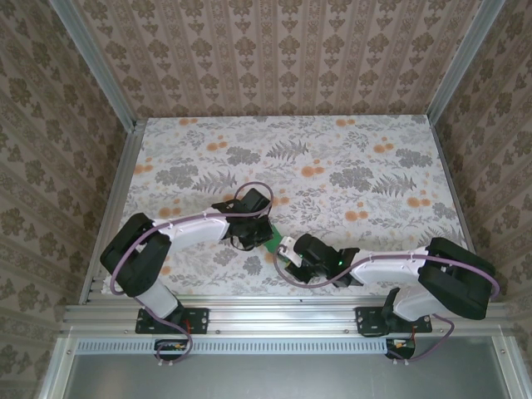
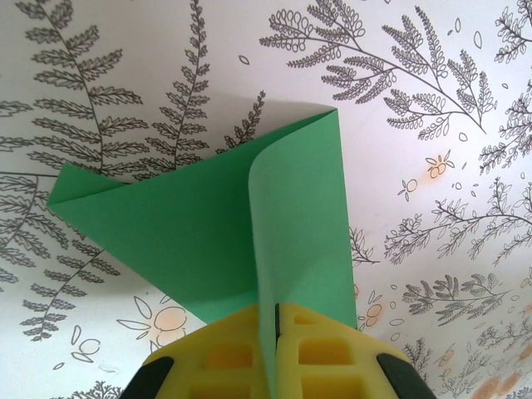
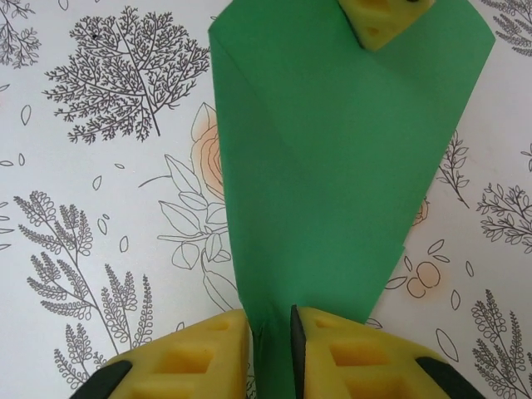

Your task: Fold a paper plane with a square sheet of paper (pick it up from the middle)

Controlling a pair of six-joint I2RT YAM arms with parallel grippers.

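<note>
My right gripper straddles the paper's narrow end, where the paper's side still lies flat, so next my right gripper opens, turns and pinches the paper's long edge [image 3: 236, 270] beside it.
The square sheet of paper [image 1: 273, 239] is bright green and folded, held up between both arms over the near middle of the table. In the left wrist view the paper [image 2: 208, 224] has one flap curling upright into my left gripper [image 2: 274, 332], whose yellow pads are shut on that flap. In the right wrist view the paper [image 3: 332, 166] runs down between the pads of my right gripper [image 3: 270, 332], which stand a little apart, slightly open around it. The left gripper's yellow fingertip [image 3: 378, 21] pinches the far end. From above, the left gripper [image 1: 249, 237] and right gripper [image 1: 287, 253] nearly meet.
The floral-patterned table [image 1: 349, 166] stretches behind the grippers. Patterned walls and aluminium frame posts [image 1: 106, 79] close in the left, right and back sides. A metal rail [image 1: 283, 314] runs along the near edge by the arm bases.
</note>
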